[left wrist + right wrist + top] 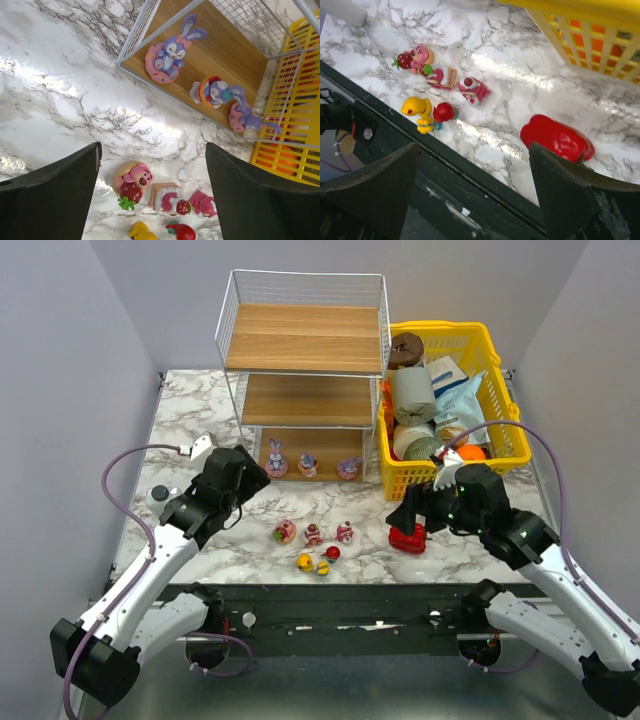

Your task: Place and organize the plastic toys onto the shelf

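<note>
The pink bear sits nearest the red bell pepper. My right gripper should next close on the head (345,529) (468,86) of that bear.
The shelf (305,340) stands at the back centre. Three purple-pink bunnies (308,464) sit on its bottom board, also in the left wrist view (169,50). On the marble in front lie a pink bear with a strawberry (285,532), a strawberry cake (313,535), another pink bear (345,532), a yellow duck (304,562) and a small red figure (332,552). My left gripper (240,480) is open and empty above the table, the bear (132,182) below its open jaws (152,150). My right gripper (415,510) is open and empty (474,150) near the front edge.
A red bell pepper (408,538) lies under my right gripper, also in the right wrist view (557,140). A yellow basket (455,335) full of items stands right of the shelf. A small white object (159,494) sits at the left edge.
</note>
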Controlling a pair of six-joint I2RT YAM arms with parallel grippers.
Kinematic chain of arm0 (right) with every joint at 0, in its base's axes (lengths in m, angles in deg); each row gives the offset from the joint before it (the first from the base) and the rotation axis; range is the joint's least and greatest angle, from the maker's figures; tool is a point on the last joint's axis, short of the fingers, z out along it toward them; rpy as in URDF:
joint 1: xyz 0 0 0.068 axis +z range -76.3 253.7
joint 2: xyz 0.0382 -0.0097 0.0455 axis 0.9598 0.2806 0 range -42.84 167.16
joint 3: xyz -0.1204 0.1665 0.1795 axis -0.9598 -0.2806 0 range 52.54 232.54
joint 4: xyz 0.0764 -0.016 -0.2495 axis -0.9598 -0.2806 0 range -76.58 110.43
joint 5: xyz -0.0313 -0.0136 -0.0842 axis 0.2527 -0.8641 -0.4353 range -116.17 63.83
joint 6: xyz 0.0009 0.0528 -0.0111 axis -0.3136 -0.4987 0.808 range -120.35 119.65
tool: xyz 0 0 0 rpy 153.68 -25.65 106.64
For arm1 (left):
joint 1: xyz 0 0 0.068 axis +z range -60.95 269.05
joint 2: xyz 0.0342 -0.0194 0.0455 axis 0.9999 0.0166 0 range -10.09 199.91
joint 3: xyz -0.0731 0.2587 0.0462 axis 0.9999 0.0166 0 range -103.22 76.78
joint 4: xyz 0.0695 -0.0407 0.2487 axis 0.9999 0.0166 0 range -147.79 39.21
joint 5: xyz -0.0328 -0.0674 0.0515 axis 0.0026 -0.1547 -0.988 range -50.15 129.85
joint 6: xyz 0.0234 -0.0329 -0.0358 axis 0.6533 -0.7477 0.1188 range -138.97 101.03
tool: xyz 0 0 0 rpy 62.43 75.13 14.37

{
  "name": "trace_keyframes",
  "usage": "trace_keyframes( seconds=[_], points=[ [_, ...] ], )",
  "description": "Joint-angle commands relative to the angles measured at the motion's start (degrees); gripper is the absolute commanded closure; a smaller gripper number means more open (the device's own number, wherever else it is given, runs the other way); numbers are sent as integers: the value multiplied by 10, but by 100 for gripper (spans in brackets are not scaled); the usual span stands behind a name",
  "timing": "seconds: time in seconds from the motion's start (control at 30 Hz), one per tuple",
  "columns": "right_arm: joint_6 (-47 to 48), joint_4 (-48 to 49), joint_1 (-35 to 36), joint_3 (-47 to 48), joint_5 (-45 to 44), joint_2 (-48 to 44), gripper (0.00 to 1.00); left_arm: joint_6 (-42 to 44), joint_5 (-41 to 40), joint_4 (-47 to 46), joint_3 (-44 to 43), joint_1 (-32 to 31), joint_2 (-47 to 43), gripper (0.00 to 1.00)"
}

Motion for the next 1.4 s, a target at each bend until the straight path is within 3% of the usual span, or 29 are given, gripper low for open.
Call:
trace_keyframes(
  seconds=[0.0, 0.13, 0.33, 0.47, 0.63, 0.83, 1.37],
  points=[
    [-16, 90, 76, -6, -92, 38, 3, 76, 38, 71, -36, -2, -12, 1],
    [-32, 100, 220, 12, -247, 117, 0, 123, 56, 71, -58, -2, -10, 1],
    [-29, 203, 269, -34, -311, 171, 0, 186, 60, 54, -52, 0, -27, 1],
    [-29, 256, 276, -70, -321, 193, 0, 208, 79, 21, -23, 0, -54, 1],
    [-24, 351, 290, -107, -311, 232, 7, 223, 98, -15, 9, 1, -73, 1],
    [-20, 420, 299, -110, -327, 330, 12, 235, 115, -70, 57, 2, -114, 1],
    [-54, 421, 299, -83, -365, 423, 31, 235, 102, -70, 63, 2, -134, 1]
  ],
)
